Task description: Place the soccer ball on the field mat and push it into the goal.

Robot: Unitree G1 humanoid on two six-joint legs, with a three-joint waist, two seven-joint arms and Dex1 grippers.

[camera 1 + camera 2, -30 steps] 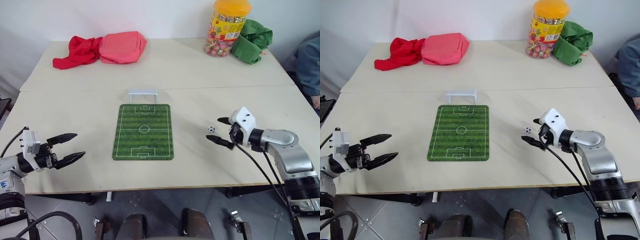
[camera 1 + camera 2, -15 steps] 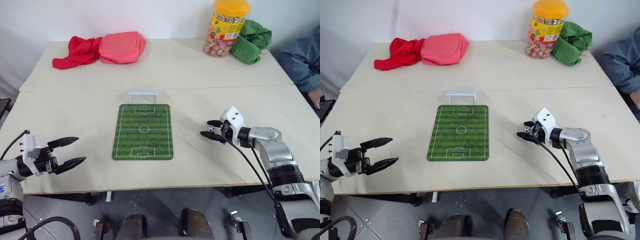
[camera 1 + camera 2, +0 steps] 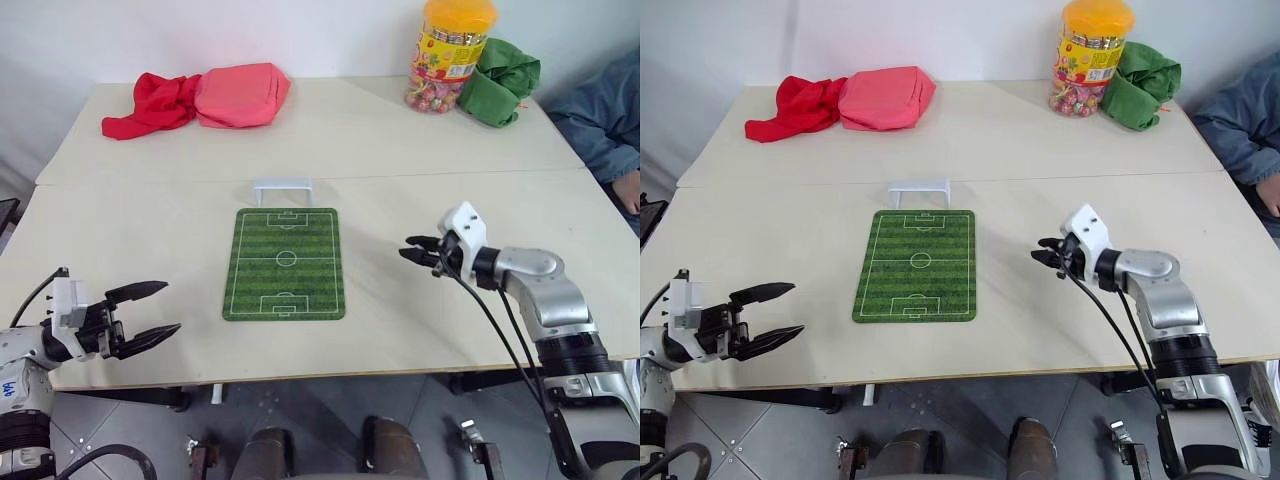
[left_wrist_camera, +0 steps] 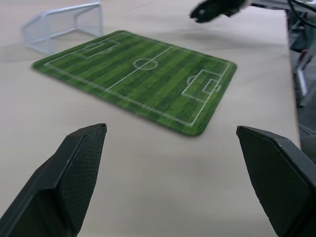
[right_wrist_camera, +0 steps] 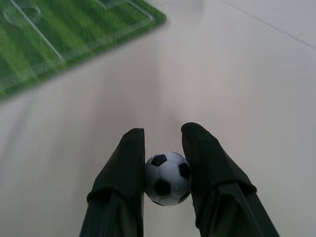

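My right gripper will release the soccer ball inside the white-lined box at the field mat's near end [image 3: 281,304].
The soccer ball [image 5: 167,177], white with black patches, sits pinched between my right gripper's two black fingers. My right gripper [image 3: 415,250] is shut on it and hangs a little above the table, to the right of the field mat [image 3: 285,262]. The green striped mat lies flat at the table's middle, with the small white goal [image 3: 283,188] standing just beyond its far end. Over the table's near left part, my left gripper [image 3: 155,312] stands open with nothing between its fingers [image 4: 74,173], pointing toward the mat [image 4: 138,76].
At the table's far left lie a red cloth [image 3: 145,104] and a pink bag [image 3: 240,93]. At the far right stand a candy jar [image 3: 450,55] and a green cloth [image 3: 500,80]. A person's sleeve [image 3: 612,120] shows at the right edge.
My right gripper went from open around the ball on the table to shut on it. The left gripper barely moved.
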